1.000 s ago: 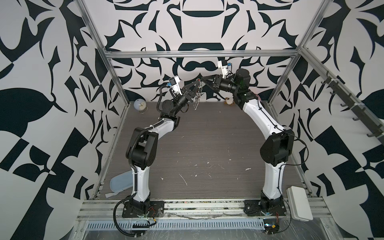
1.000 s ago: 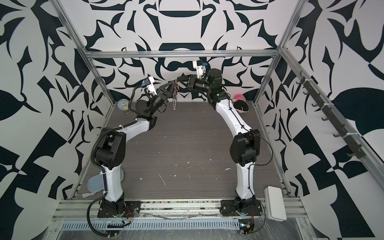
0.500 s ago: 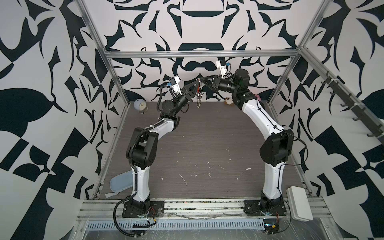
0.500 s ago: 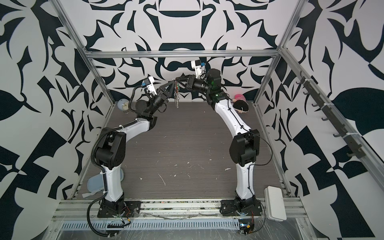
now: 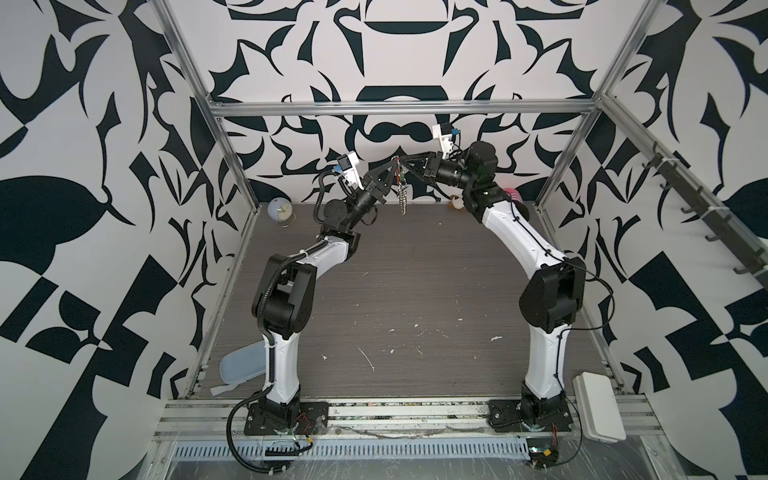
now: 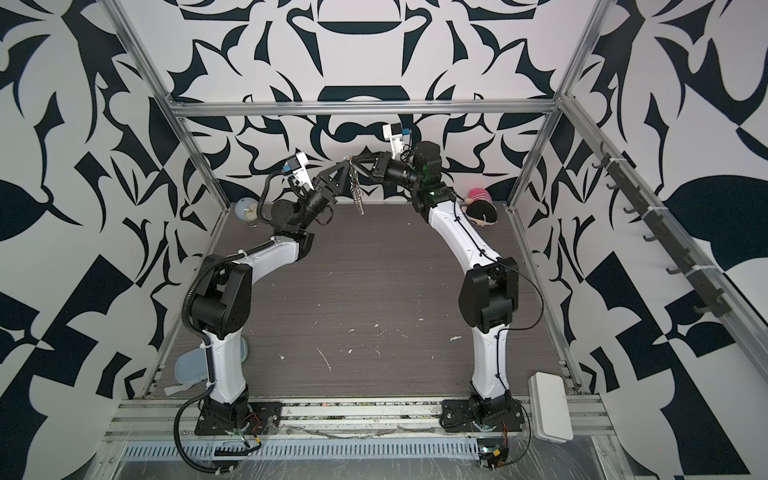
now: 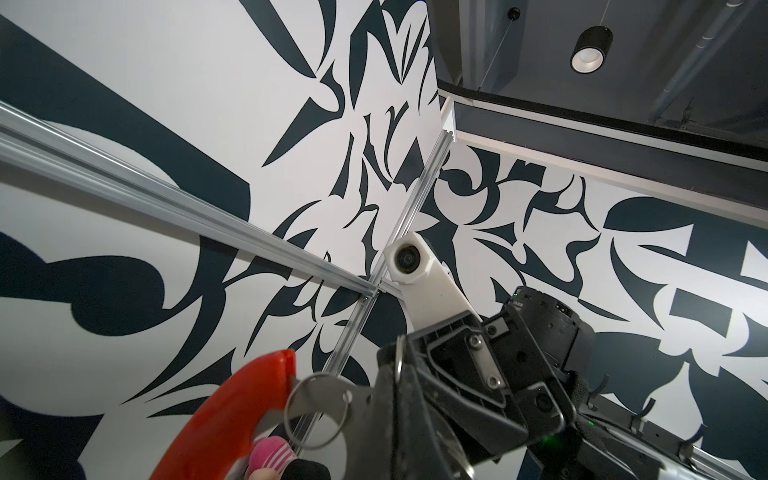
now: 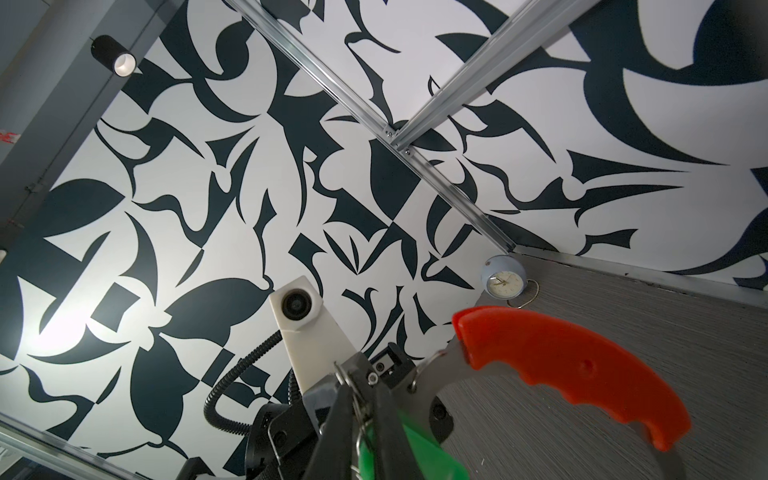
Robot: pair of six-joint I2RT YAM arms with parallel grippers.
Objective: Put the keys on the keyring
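My right gripper's fingertips are crowding the silver wire above the green tag, so they should open and back off, then take the green tag farther from the wire (image 8: 428,453).
Both arms reach high at the back middle, and their fingertips meet there. In both top views my left gripper (image 5: 394,163) (image 6: 347,163) is shut on the keyring (image 5: 402,196) (image 6: 358,195), which hangs below as a string of small silver rings. In the left wrist view its dark fingers (image 7: 411,419) are pressed together on the wire, beside the red-orange piece (image 7: 232,415). My right gripper (image 5: 406,159) (image 8: 363,420) is shut on the green piece, with silver wire between the jaws. The red-orange piece (image 8: 573,374) sticks out beside them.
A small round clock (image 5: 279,210) stands in the back left corner. A pink and black plush toy (image 6: 482,208) lies at the back right. A pale blue cloth (image 5: 243,365) lies at front left and a white box (image 5: 598,409) at front right. Hooks (image 5: 706,208) line the right wall.
My right gripper has moved left until its tips meet the left gripper's tips, and its jaws have closed a little. The hanging silver string has swung slightly to the right.
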